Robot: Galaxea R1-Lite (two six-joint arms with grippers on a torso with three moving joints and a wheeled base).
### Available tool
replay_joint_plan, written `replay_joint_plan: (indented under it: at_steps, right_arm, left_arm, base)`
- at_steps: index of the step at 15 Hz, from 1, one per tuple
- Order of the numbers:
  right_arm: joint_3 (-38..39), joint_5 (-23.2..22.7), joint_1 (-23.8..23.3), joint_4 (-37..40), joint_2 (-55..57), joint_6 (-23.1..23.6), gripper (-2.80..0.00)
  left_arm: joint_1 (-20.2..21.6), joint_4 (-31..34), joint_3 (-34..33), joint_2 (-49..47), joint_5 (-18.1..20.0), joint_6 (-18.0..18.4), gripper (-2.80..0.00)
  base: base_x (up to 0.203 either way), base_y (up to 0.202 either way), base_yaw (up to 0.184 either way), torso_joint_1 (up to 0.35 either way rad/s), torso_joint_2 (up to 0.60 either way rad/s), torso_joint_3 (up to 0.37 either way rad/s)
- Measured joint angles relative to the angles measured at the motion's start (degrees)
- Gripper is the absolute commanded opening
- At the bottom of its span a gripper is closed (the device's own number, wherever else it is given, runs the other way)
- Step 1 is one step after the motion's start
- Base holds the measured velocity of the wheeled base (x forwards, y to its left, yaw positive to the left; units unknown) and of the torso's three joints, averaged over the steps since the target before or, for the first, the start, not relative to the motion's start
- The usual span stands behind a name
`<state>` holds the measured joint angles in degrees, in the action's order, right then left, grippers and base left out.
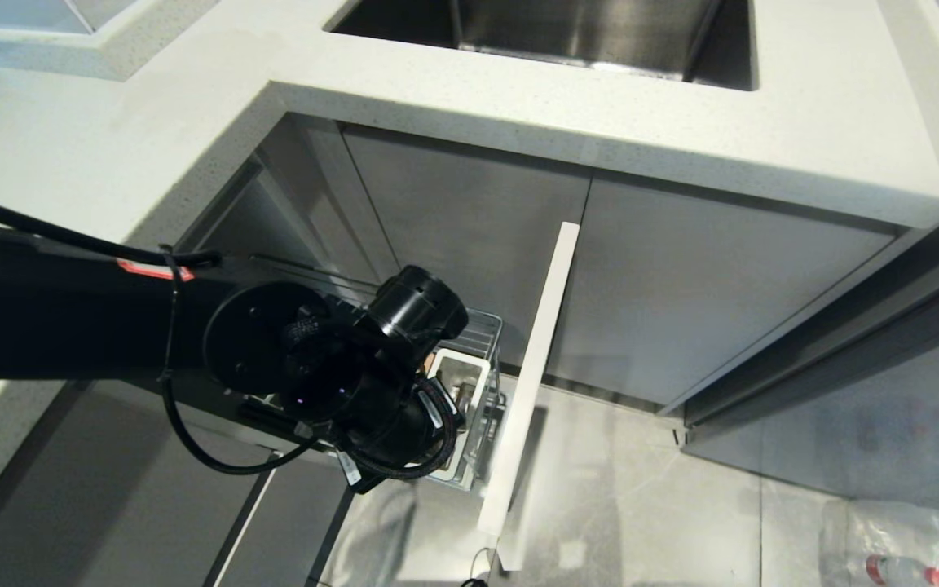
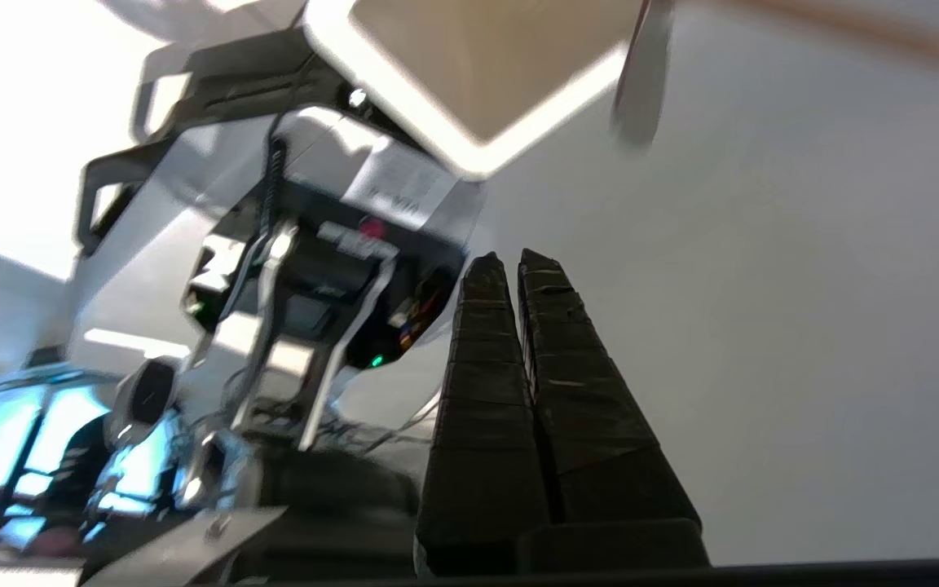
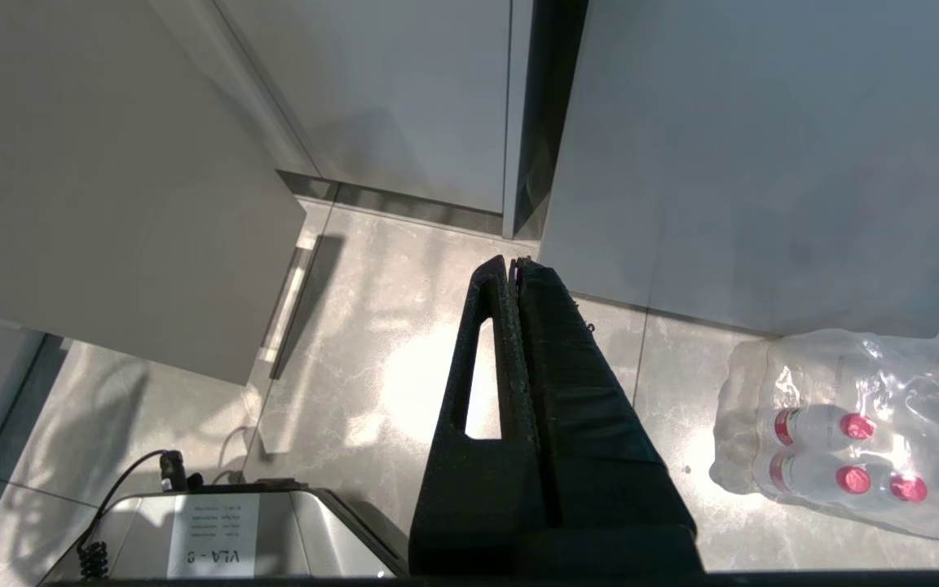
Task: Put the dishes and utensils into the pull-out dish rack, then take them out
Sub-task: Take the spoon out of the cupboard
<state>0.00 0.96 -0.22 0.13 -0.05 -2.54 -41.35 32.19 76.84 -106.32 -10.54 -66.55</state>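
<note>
My left gripper is shut and empty short of the cutlery box, so it should open, move closer and close around the grey spoon handle (image 2: 646, 83).
The pull-out dish rack (image 1: 484, 324) stands drawn out from under the counter, its chrome wire basket fixed to a pale drawer front (image 1: 536, 359). My left arm reaches over it and hides most of the basket. The white cutlery box (image 1: 466, 377) shows beside the wrist. In the left wrist view my left gripper (image 2: 510, 259) is shut and empty, a little away from the cutlery box (image 2: 469, 155). A blurred grey spoon handle (image 2: 641, 90) and a light-brown chopstick (image 2: 853, 28) stick out beyond the box. The dishes are out of view. My right gripper (image 3: 512, 261) hangs shut over the floor.
A steel sink (image 1: 584, 33) is set in the white countertop (image 1: 804, 122) above the rack. Grey cabinet doors (image 1: 706, 285) flank the drawer. A shrink-wrapped pack of bottles (image 3: 861, 432) lies on the tiled floor to the right. My own base (image 3: 217, 530) is near the drawer.
</note>
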Motion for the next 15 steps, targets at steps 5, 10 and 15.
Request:
replay_joint_plan:
  at_steps: [5, 10, 15]
  right_arm:
    - [0.0, 0.0, -0.02, 0.0, 0.0, 0.0, -2.8]
    - [0.0, 0.0, -0.02, 0.0, 0.0, 0.0, -2.8]
    - [0.0, 0.0, -0.02, 0.0, 0.0, 0.0, -2.8]
  left_arm:
    - [0.62, -2.87, 1.25, -1.89, -0.02, 1.09, -2.8]
    - [1.19, -4.8, 2.13, -3.63, -0.04, 1.17, 0.0]
    - [1.35, -5.87, 2.24, -4.73, -0.02, 1.21, 0.0]
  base:
    - [0.0, 0.0, 0.0, 0.0, 0.0, 0.0]
    - [0.0, 0.0, 0.0, 0.0, 0.0, 0.0]
    - [0.0, 0.0, 0.0, 0.0, 0.0, 0.0]
